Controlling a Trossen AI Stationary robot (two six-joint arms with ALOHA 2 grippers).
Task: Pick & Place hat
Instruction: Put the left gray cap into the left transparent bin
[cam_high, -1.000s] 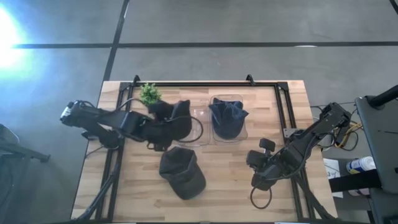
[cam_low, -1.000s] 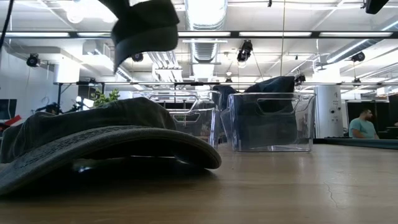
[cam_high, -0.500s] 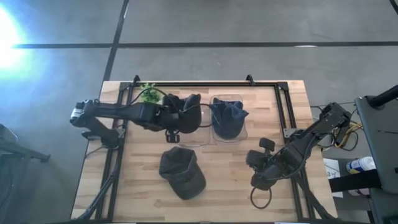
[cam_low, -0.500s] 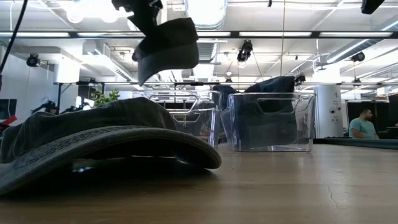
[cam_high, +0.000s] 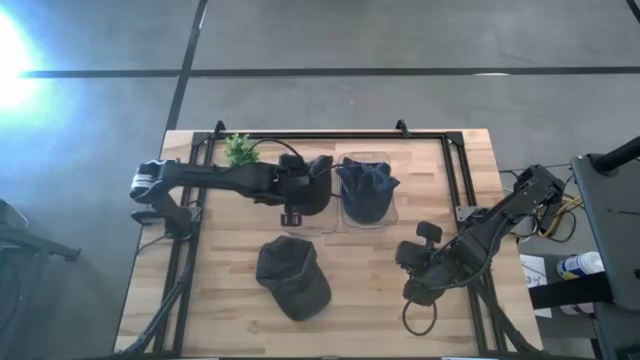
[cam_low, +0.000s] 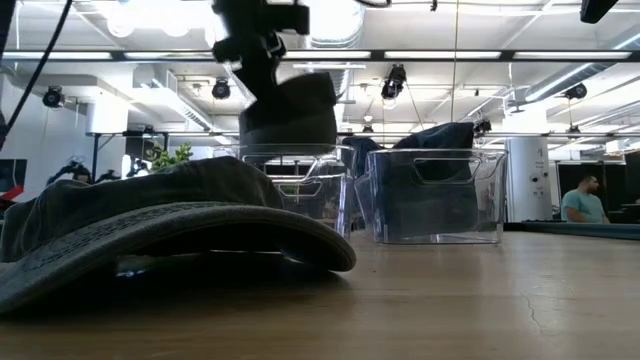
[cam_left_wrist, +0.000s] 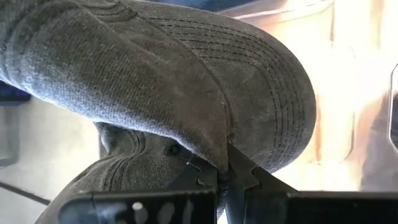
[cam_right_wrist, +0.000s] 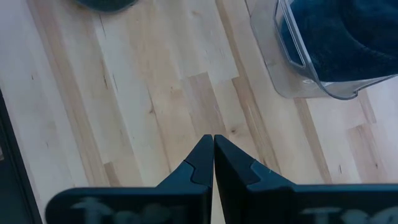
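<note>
Next, I let go of the dark grey cap with my left gripper in the clear bin (cam_high: 317, 188), beside the blue cap.
My left gripper (cam_high: 297, 192) is shut on a dark grey cap (cam_high: 312, 183) and holds it over the left clear bin (cam_low: 300, 190); the cap also shows in the low view (cam_low: 291, 110) and the left wrist view (cam_left_wrist: 186, 81). A second dark cap (cam_high: 291, 278) lies crown up on the table's near middle, large in the low view (cam_low: 150, 225). A blue cap (cam_high: 366, 190) sits in the right clear bin (cam_low: 435, 195). My right gripper (cam_right_wrist: 213, 152) is shut and empty above the table's near right (cam_high: 425, 262). My left gripper pinches a fold of the grey cap's fabric where the crown meets the brim (cam_left_wrist: 219, 163) between its two fingertips. The arm reaches level from the table's left. The cap hangs clear of the table, over the left bin.
A small green plant (cam_high: 240, 150) stands at the far left. A black frame (cam_high: 330, 135) runs along the table's far edge and sides. Bare wood lies between the near cap and my right gripper. A person (cam_low: 580, 200) sits in the room far beyond the table.
My left gripper has carried the grey cap toward the table's right, from near the plant to over the left bin, and a little down. The cap has swung from tilted to nearly level. The other cap and my right arm have stayed still.
</note>
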